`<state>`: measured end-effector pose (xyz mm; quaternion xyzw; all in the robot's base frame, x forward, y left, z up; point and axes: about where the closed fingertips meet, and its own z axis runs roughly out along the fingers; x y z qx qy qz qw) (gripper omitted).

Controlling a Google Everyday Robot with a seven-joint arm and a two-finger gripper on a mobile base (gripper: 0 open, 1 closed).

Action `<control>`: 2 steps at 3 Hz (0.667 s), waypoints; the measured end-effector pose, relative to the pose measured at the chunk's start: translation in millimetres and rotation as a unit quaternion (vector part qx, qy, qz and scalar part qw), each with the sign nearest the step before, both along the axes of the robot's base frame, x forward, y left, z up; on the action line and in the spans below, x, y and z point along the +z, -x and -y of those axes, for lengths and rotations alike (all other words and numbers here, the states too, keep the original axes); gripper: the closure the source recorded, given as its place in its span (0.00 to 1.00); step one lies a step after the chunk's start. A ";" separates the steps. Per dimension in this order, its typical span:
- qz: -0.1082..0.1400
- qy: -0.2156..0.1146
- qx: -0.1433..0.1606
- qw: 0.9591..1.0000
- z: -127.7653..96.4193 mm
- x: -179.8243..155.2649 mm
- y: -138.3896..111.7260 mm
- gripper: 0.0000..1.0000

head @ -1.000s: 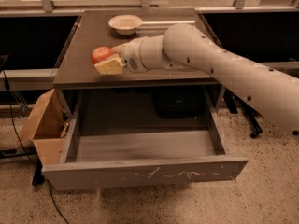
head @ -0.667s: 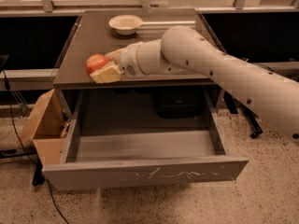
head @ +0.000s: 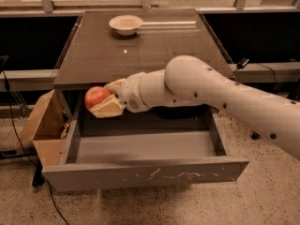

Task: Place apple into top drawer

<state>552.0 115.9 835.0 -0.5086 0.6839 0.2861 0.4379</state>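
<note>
Next, my gripper sets the apple, now in the air above the drawer, free on the grey drawer's bottom (head: 119, 131), placing it toward the side that is nearest to the cardboard box.
The apple (head: 96, 96), round and reddish-orange, sits between the pale fingers of my gripper (head: 104, 99), which is shut on it. The gripper holds it in the air just past the table's front edge, above the back left part of the top drawer (head: 145, 172). The drawer is pulled fully open and its grey inside holds a black object at the back right. Its long front panel bears pale scratch marks. My white arm reaches in from the right across the drawer.
A shallow cream bowl (head: 125, 24) stands at the back of the brown tabletop (head: 140, 55). A tan cardboard box (head: 43, 125) sits on the floor left of the drawer. Dark cables run along the floor at left.
My gripper has carried the apple from over the table's left front down and forward, off the edge, to above the open drawer.
</note>
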 end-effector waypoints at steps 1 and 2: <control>-0.040 0.026 -0.035 0.998 9.2 -38.7 17.6 1.00; -0.052 0.028 -0.038 0.998 9.1 -46.4 22.4 1.00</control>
